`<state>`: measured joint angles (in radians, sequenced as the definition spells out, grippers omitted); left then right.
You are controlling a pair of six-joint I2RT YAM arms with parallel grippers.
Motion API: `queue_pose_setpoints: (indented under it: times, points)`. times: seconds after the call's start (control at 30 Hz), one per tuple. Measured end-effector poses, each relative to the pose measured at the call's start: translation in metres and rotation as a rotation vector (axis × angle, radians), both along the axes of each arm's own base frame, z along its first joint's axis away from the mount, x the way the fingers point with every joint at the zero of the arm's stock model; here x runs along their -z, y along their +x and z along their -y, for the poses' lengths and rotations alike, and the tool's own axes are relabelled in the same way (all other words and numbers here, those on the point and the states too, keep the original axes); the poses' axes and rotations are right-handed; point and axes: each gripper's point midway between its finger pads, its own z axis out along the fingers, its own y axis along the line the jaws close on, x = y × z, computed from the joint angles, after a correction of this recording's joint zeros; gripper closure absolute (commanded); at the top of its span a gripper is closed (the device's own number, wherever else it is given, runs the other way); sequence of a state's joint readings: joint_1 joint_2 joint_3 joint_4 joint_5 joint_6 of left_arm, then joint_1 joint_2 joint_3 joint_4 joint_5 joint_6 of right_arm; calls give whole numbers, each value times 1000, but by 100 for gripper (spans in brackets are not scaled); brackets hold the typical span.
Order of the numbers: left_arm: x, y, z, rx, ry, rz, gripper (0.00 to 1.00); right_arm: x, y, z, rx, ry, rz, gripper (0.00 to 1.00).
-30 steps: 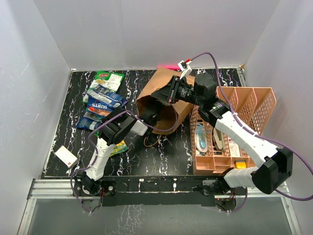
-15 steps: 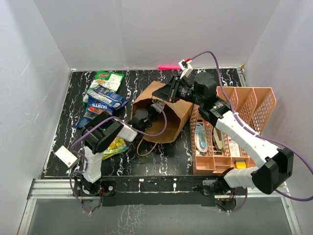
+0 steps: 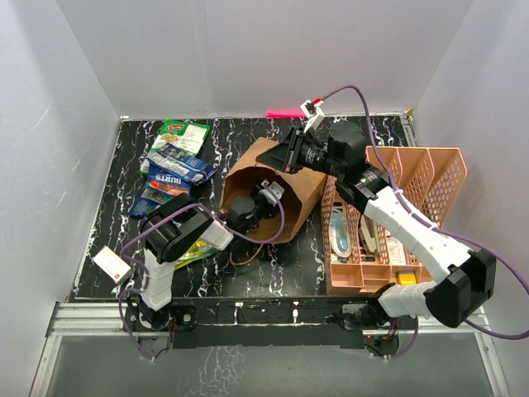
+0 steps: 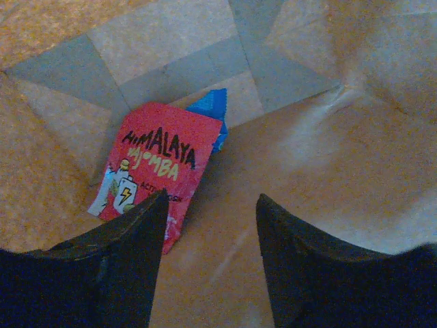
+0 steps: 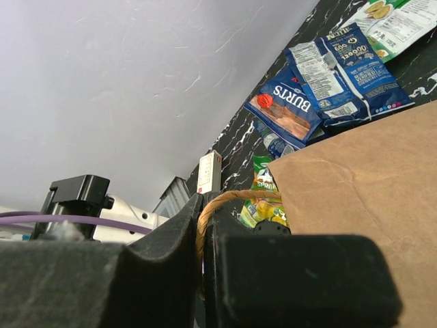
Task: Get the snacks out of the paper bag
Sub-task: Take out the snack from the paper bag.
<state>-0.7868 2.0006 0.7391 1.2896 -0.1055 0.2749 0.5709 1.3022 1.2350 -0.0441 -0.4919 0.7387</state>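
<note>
I should shift my left gripper over and pinch the red packet's near end (image 4: 175, 231), because the red packet lies off to the side of its open fingers.
The brown paper bag (image 3: 302, 188) lies on its side with its mouth toward the left. My right gripper (image 3: 285, 157) is shut on the bag's twisted paper handle (image 5: 232, 197) and holds the mouth up. My left gripper (image 3: 263, 198) is open and reaches inside the bag. In the left wrist view its fingers (image 4: 116, 266) sit just short of a red "HIMALAYA" packet (image 4: 157, 167) with a blue corner (image 4: 210, 109) behind it, on the bag's floor. Other snacks lie outside: green-white (image 3: 183, 132), blue (image 3: 178, 160), BURTS (image 3: 169, 180) and yellow-green (image 3: 197, 248).
A salmon-pink perforated organiser (image 3: 430, 178) with pale items stands right of the bag. A white card (image 3: 111, 263) lies near the front left edge. White walls enclose the black marbled table (image 3: 289, 265).
My left gripper has moved back a little toward the bag's mouth, still inside the bag. The right gripper has kept its hold on the handle, and the mouth has opened wider.
</note>
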Motion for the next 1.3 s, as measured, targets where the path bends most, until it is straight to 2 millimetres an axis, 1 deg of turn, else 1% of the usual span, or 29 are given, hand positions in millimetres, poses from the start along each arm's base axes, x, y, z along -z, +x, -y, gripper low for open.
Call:
queue_pose_setpoints:
  times: [0.1, 0.2, 0.27, 0.33, 0.43, 0.5, 0.57, 0.67, 0.73, 0.83, 1.03, 1.07, 1.1, 1.17, 1.2, 1.3]
  points:
    - [0, -3, 2, -1, 2, 4, 35, -3, -2, -1, -14, 4, 5, 92]
    - [-3, -1, 3, -14, 13, 22, 31, -6, -4, -2, -25, 8, 9, 92]
    - [-11, 7, 4, -44, 18, 52, 30, -6, -5, -2, -33, 10, 9, 92]
    - [-18, 20, 7, -76, 29, 86, 29, -7, -6, -3, -37, 12, 7, 92]
    - [-22, 37, 15, -104, 59, 124, 27, -6, -6, -3, -39, 13, 3, 92]
    - [-17, 47, 20, -117, 92, 142, 25, -6, -6, -3, -42, 15, -4, 92]
    - [-8, 54, 21, -130, 130, 147, 23, -6, -7, -3, -44, 18, -9, 92]
    - [17, 59, 20, -140, 209, 127, 23, -7, -7, -3, -46, 20, -10, 92]
    - [23, 63, 18, -157, 234, 126, 23, -6, -6, -3, -43, 17, -15, 92]
    - [24, 66, 17, -165, 244, 131, 22, -5, -6, -2, -40, 14, -19, 92]
    - [7, 75, 24, -173, 201, 153, 19, -6, -7, -3, -43, 18, -22, 92]
    - [4, 77, 25, -176, 194, 156, 21, -6, -7, -3, -44, 19, -23, 92]
    - [2, 78, 27, -180, 187, 155, 27, -6, -7, -3, -45, 20, -24, 92]
    - [-5, 83, 28, -199, 173, 158, 45, -6, -7, -3, -45, 22, -27, 92]
    - [-9, 88, 28, -218, 169, 164, 52, -6, -7, -3, -45, 24, -28, 92]
    - [-21, 98, 26, -277, 167, 186, 65, -7, -8, -3, -46, 28, -36, 92]
